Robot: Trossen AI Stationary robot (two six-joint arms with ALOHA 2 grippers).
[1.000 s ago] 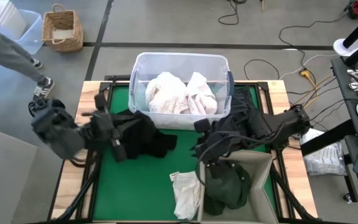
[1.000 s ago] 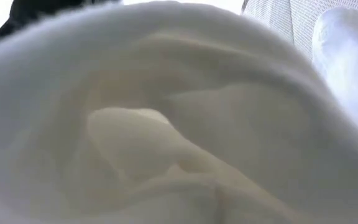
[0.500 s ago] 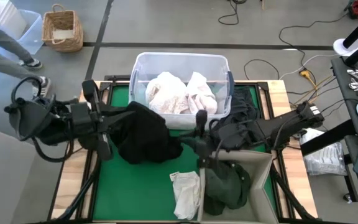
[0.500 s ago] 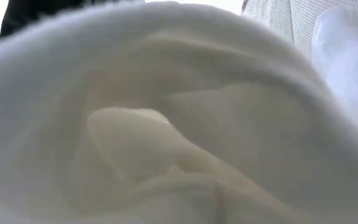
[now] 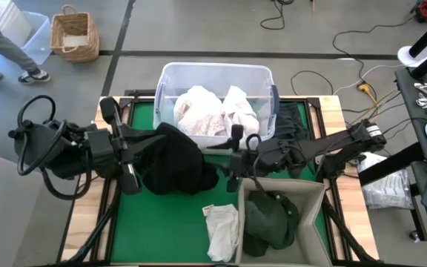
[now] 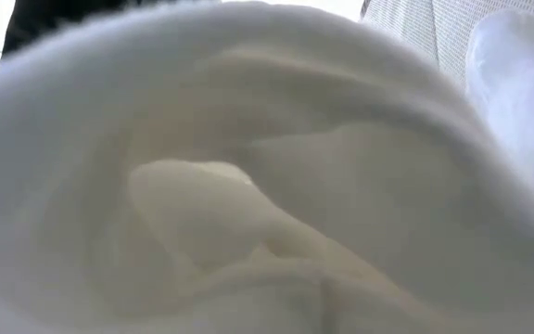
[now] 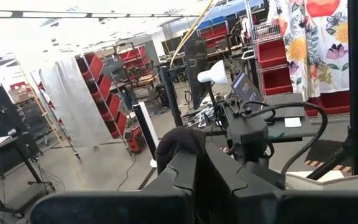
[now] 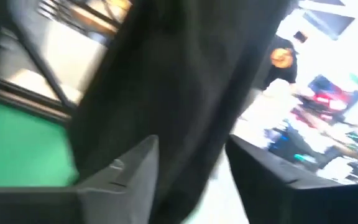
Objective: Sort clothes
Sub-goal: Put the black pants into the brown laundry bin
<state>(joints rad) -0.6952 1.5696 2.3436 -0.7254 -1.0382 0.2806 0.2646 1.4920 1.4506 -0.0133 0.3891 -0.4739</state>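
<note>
The black garment hangs bunched from my left gripper, so my right gripper needs to take the garment's loose end (image 5: 211, 176) before my left gripper opens.
A black garment (image 5: 175, 162) hangs over the green mat (image 5: 161, 222), with my left gripper (image 5: 148, 145) shut on it from the table's left. My right gripper (image 5: 233, 157) stands open, level, at the garment's right edge. In its wrist view, black cloth (image 8: 185, 81) fills the gap between its fingers. White clothes (image 5: 213, 111) lie in the clear tub (image 5: 170, 74). A dark green garment (image 5: 269, 221) lies in the beige box (image 5: 313, 194). A white garment (image 5: 221, 230) lies at the mat's near edge and blocks the low view (image 6: 267, 186). My left gripper pinches a bunched part of the black garment (image 7: 178, 142) between its two shut fingers, which point level from the table's left. The rest hangs below and to the right. I cannot tell whether its lower end rests on the mat. My right gripper: I cannot tell whether its fingers touch the black cloth.
More dark clothes (image 5: 291, 126) lie on the mat at the right, beside the tub. A wicker basket (image 5: 74, 33) and a person's legs (image 5: 6, 52) are on the floor beyond the table's far left corner. Cables (image 5: 347, 52) run across the floor behind.
My left gripper has risen and turned level, pulling the black garment up from where it lay spread on the mat into a hanging bunch. My right gripper has swung from pointing down over the beige box to level and has come toward the black garment.
</note>
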